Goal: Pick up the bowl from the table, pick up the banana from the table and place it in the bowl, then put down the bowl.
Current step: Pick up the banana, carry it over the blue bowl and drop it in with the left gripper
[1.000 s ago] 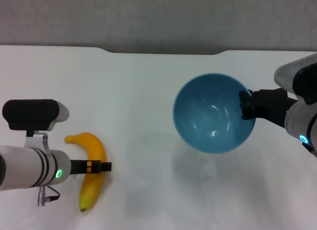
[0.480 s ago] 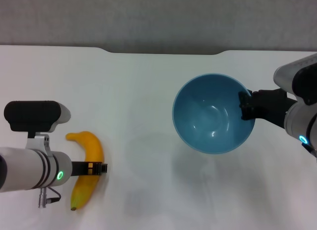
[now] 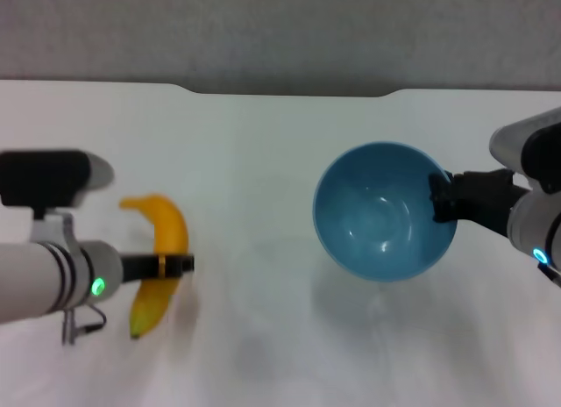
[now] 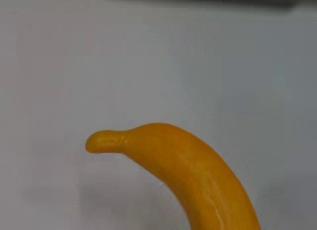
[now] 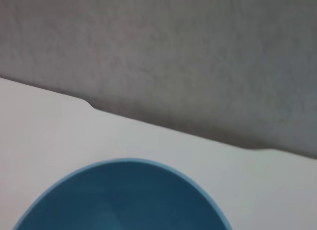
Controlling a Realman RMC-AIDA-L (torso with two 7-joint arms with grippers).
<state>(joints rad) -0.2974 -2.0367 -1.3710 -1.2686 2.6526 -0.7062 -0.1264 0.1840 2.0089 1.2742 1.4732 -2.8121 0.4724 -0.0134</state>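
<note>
The robot's left gripper will release the banana in the light-blue bowl (image 3: pixel 318 193), above the bare white tabletop between the robot's arms.
My right gripper (image 3: pixel 438 199) is shut on the right rim of the light-blue bowl (image 3: pixel 384 221) and holds it above the white table (image 3: pixel 263 161) at the right; the bowl's shadow lies below it. The bowl's rim also shows in the right wrist view (image 5: pixel 124 200). My left gripper (image 3: pixel 175 265) is shut on the middle of the yellow banana (image 3: pixel 159 258) at the left and holds it off the table, stem toward the far side. The banana's stem end shows in the left wrist view (image 4: pixel 188 170).
The table's far edge has a shallow notch (image 3: pixel 289 93), with grey floor (image 3: pixel 280 30) beyond it. The notch also shows in the right wrist view (image 5: pixel 168 126). Bare white tabletop lies between the two arms.
My left gripper has lifted the banana off the table and carried it up. My right gripper has shifted the bowl slightly right and lower in view.
</note>
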